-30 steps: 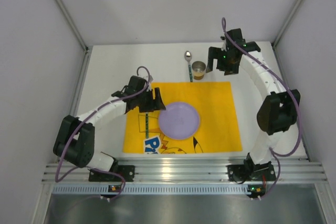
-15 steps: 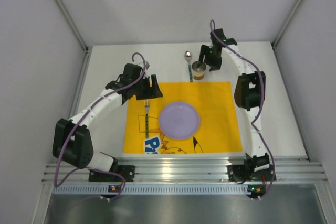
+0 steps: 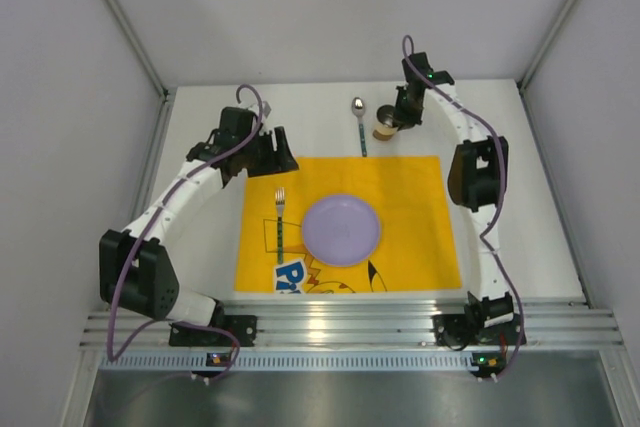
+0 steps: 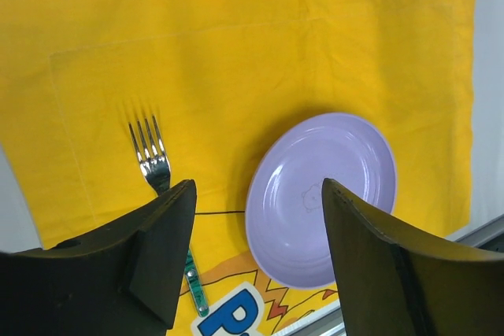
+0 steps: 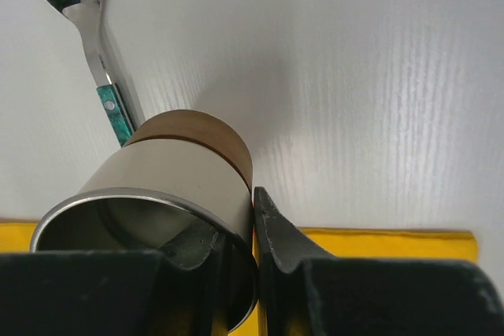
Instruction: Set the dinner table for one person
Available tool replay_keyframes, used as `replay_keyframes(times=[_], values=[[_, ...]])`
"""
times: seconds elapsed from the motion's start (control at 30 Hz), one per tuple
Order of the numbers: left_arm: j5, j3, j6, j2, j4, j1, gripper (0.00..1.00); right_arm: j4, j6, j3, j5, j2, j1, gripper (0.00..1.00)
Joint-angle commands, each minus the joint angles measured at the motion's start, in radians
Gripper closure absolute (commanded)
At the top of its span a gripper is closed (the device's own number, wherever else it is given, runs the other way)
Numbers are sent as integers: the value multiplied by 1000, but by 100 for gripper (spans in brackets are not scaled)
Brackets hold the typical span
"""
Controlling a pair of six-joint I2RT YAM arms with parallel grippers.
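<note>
Next, my right gripper lets go of the steel cup just inside the yellow mat's far corner (image 3: 414, 188) away from the fork.
On the white dinner table (image 3: 205, 137) lies a yellow printed mat (image 3: 420, 207). A lilac plate (image 3: 342, 230) sits at the mat's middle, and a fork (image 3: 281, 219) with a green handle lies left of it. Beyond the mat's far edge lies a spoon (image 3: 359, 123). Beside it is a steel cup (image 3: 384, 130) with a brown base. My right gripper (image 3: 396, 121) is shut on the cup's wall (image 5: 177, 175), one finger inside the rim and one outside; the cup looks tilted. My left gripper (image 3: 281, 160) hangs open and empty over the mat's far left corner, with the fork (image 4: 150, 151) and plate (image 4: 321, 194) below it.
Silver rails (image 3: 340, 327) run along the near edge with both arm bases. Grey walls close in the back and sides. The right arm's elbow (image 3: 478, 175) stands over the table to the right of the mat.
My right gripper swung left to the cup and closed on its wall; the cup now leans. The left gripper drew back and left, away from the fork lying on the mat.
</note>
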State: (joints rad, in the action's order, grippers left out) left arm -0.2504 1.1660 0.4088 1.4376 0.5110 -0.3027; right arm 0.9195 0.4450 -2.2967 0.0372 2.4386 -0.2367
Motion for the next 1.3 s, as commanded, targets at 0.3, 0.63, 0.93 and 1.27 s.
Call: replay_keyframes(times=[0.3,0.63,0.93,1.27], values=[[26,205,-1,145,-71,-35,21,-131,-155,713,-154,-689,25,100],[281,668,104,506,-2,-118,1,-242,-126,905,-141,-699,28,100],[289,991,88,788,54,-188,6,-324,-92,1043,-148,-694,28,59],[303,1165,42,972,50,-257,18,-295,-68,1112,-164,-881,27,17]])
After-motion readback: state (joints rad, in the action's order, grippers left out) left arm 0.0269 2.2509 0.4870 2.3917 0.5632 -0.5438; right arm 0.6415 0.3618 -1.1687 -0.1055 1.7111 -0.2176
